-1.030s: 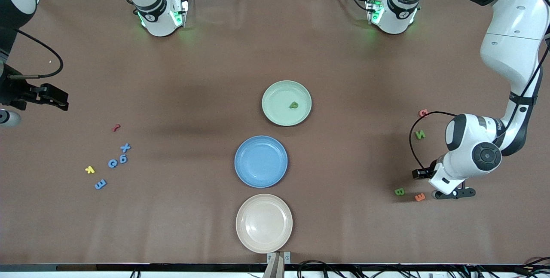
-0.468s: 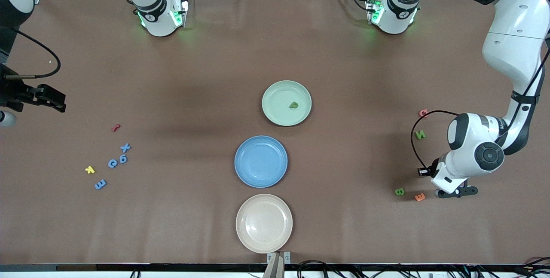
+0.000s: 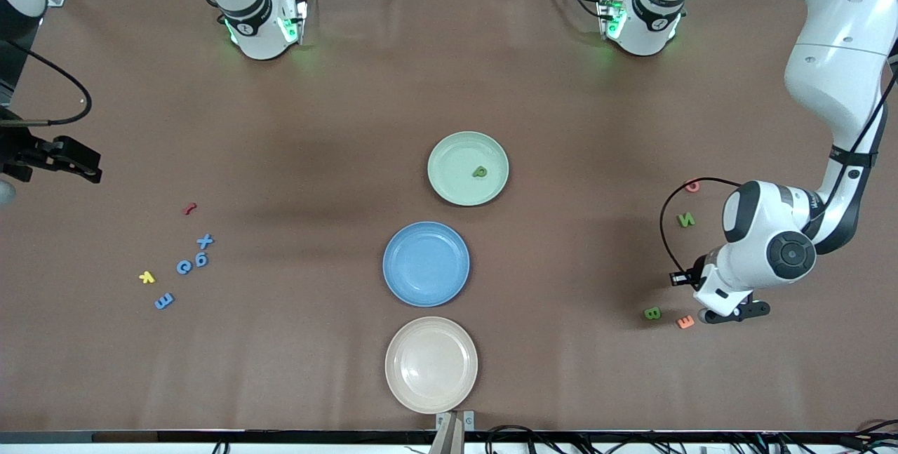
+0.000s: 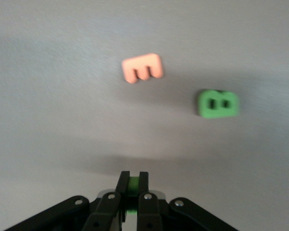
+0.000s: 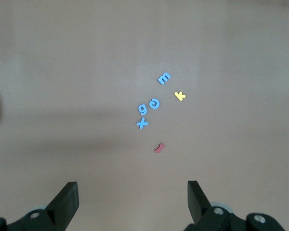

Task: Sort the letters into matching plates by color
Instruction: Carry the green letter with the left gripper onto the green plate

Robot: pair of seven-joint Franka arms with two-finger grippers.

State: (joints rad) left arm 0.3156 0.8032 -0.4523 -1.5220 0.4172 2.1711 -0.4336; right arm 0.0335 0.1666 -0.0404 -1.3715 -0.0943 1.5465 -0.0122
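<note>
My left gripper has the small green letter to place. It will put it in the mint green plate, between the green P and the plate's rim [image 3: 478, 191] on the side toward the blue plate.
The mint green plate [image 3: 449, 152] holds a green P [image 3: 480, 172]. The blue plate [image 3: 426, 264] lies nearer the front camera, with no letter in it. My left gripper [image 3: 729, 314] is shut on a small green letter [image 4: 132, 185] and hangs over the table beside an orange E [image 3: 685, 322]. A green B [image 3: 652, 313] and a green N [image 3: 686, 219] lie near it; the B also shows in the left wrist view [image 4: 218, 103]. Several blue letters [image 3: 184, 266] lie at the right arm's end and show in the right wrist view [image 5: 154, 103]. My right gripper [image 5: 131, 187] is open and empty, over the table edge [image 3: 70, 159].
A beige plate [image 3: 431, 364] lies nearest the front camera. A pink letter [image 3: 692, 186] lies by the green N. A yellow k [image 3: 146, 276] and a red letter [image 3: 189, 208] lie among the blue ones. The orange E also shows in the left wrist view [image 4: 142, 68].
My left gripper has shifted slightly to the left with the green letter in it. My right gripper has drifted a little outward toward the table edge.
</note>
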